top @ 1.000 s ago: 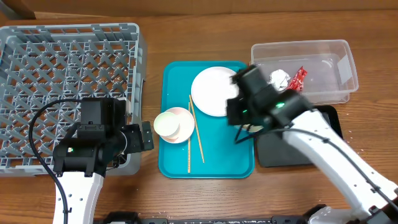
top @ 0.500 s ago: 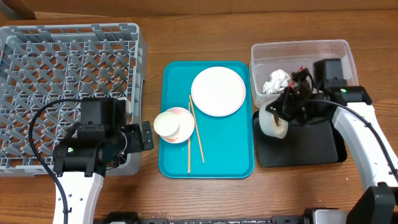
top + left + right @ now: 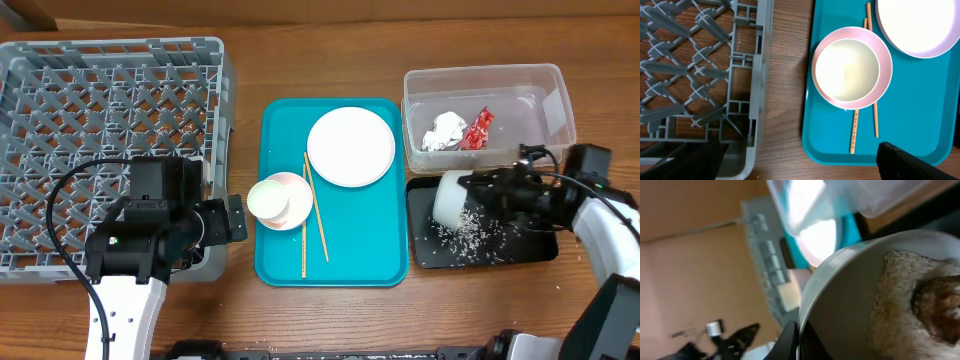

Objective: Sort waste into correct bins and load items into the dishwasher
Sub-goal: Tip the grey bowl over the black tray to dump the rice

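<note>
The robot's right gripper needs to set the pale bowl, now tipped over the black tray, down on the white plate on the teal tray [image 3: 352, 152] [image 3: 820, 241].
My right gripper [image 3: 492, 190] is shut on the rim of the pale bowl [image 3: 450, 197] and holds it tipped on its side over the black tray [image 3: 530, 243]. Loose white rice [image 3: 468, 235] lies scattered on that tray. In the right wrist view my fingers [image 3: 799, 335] pinch the bowl [image 3: 850, 305], with rice [image 3: 900, 285] and a brown scrap [image 3: 937, 302] still inside. The clear tub [image 3: 555, 85] holds the white napkin [image 3: 445, 130] and red wrapper [image 3: 478, 127]. My left gripper [image 3: 235, 218] is open and empty by the grey dish rack [image 3: 110, 100].
The teal tray [image 3: 360, 240] holds the white plate [image 3: 350, 146], the pink-and-white bowl [image 3: 292, 205] with the small white cup [image 3: 267, 198] in it, and the chopsticks [image 3: 318, 215]. The left wrist view shows the rack wall [image 3: 760, 75], bowl [image 3: 885, 85] and chopsticks [image 3: 856, 130].
My right arm carried the pale bowl from the teal tray over to the black tray and tipped it. Rice has fallen onto the tray. The left arm has not moved.
</note>
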Robot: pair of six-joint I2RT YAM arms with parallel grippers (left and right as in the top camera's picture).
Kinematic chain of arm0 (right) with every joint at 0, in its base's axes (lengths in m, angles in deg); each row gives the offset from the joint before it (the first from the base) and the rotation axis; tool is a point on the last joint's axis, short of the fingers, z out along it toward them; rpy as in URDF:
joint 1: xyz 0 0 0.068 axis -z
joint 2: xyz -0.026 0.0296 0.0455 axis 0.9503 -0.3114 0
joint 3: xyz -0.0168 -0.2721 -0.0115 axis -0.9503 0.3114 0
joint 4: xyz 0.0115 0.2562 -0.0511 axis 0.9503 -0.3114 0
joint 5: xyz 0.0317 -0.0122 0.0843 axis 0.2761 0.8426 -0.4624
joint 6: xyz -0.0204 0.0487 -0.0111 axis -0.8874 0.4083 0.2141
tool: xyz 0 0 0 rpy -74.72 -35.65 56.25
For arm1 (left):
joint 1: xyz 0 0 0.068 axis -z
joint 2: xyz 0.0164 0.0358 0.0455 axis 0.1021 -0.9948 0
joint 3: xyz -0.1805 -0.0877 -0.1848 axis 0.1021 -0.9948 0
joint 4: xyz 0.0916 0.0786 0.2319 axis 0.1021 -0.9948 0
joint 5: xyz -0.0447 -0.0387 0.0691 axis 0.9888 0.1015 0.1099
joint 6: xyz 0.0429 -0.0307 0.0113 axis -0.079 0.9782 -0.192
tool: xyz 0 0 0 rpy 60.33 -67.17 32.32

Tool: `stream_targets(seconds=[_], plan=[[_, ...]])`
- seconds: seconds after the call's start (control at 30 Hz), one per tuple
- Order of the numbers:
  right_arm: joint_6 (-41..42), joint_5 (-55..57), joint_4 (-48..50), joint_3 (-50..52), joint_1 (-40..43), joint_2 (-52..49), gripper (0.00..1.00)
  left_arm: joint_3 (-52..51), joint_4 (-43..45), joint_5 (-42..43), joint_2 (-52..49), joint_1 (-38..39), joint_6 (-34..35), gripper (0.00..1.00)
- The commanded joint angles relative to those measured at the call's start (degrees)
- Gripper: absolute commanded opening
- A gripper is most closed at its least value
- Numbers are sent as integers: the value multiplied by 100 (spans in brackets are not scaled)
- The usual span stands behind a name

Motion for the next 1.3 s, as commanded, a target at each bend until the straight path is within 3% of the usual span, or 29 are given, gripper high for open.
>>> stream_targets(seconds=[0.0, 0.43, 0.63, 1.03, 1.27], plan=[[-50, -1261, 120, 52, 411, 35, 4, 131, -2, 39, -22, 0, -153, 100], [317, -2435, -13, 52, 1434, 35, 4, 131, -20, 39, -22, 0, -153, 100], [758, -2435, -35, 52, 1493, 35, 4, 131, -22, 39, -22, 0, -153, 100], [737, -2430, -24, 52, 1491, 35, 4, 131, -17, 39, -22, 0, -153, 100], [708, -1547, -118, 52, 1486, 35, 4, 131, -20, 39, -22, 0, -153, 100]])
